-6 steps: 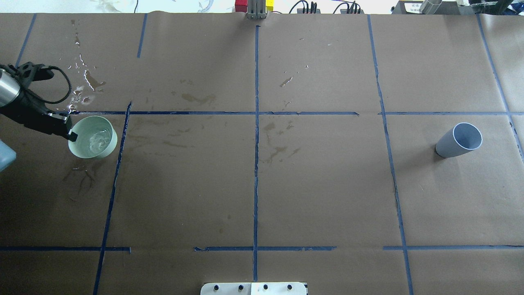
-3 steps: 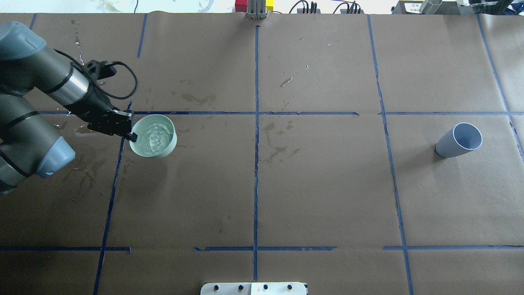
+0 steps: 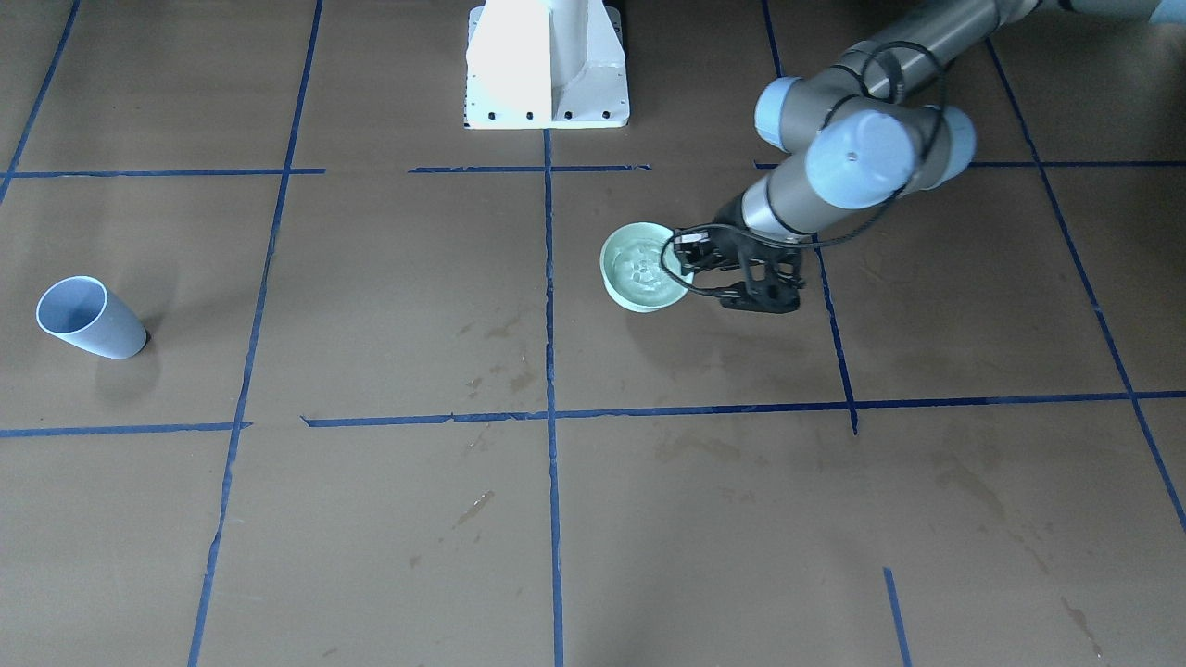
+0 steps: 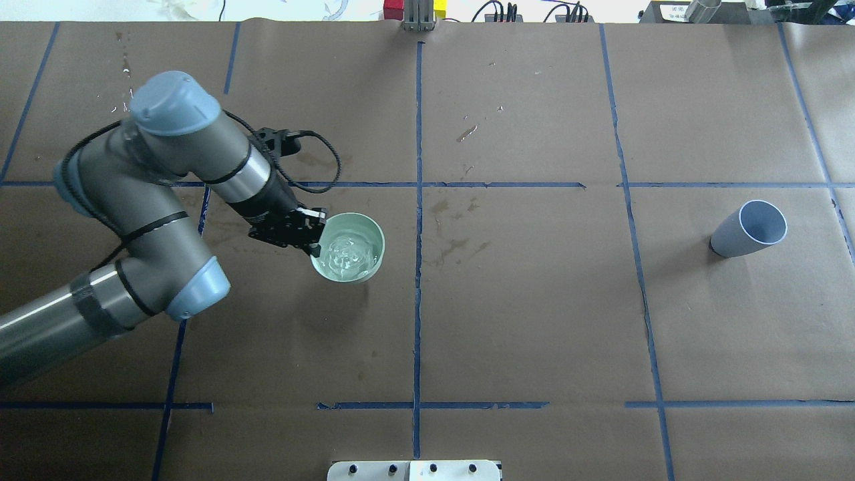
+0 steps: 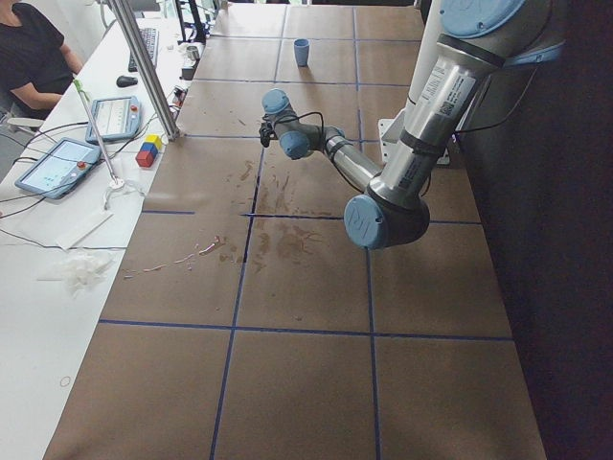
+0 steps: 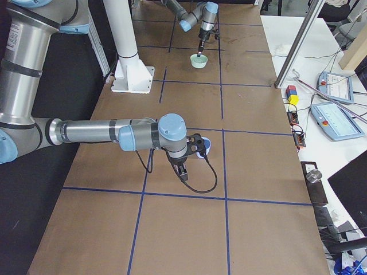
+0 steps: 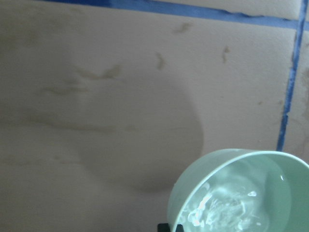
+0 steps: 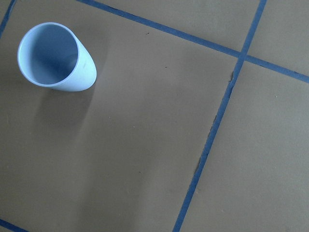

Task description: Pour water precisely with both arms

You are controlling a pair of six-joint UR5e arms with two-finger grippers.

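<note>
Next, my left gripper sets the pale green bowl down on the blue centre tape [image 3: 552, 298], between the cross tapes, and lets go of it.
A pale green bowl [image 4: 348, 277] hangs just left of the table's centre line. Clear, rippling water [image 4: 349, 255] fills its bottom. My left gripper [image 4: 315, 246] is shut on the bowl's left rim. In the front-facing view the bowl [image 3: 623, 292] is right of the centre tape, with the gripper [image 3: 681, 264] on its right rim. The left wrist view shows the bowl [image 7: 183, 203] and water [image 7: 231, 208] at the lower right. An upright, empty light blue cup [image 4: 748, 230] stands far right, alone. My right gripper [image 6: 196, 148] hovers near the cup [image 6: 205, 151]; I cannot tell its state.
Brown paper with blue tape lines [image 4: 418, 200] covers the table, blotched with wet stains [image 4: 461, 244]. The white pedestal [image 3: 547, 65] sits at the robot's edge. Beyond the far edge are a metal post [image 5: 144, 67], tablets [image 5: 57, 165], coloured blocks [image 5: 147, 151] and a seated person [image 5: 29, 57].
My left arm has carried the bowl rightward from the table's far left to near the centre line. The water keeps rippling. The blue cup has not moved.
</note>
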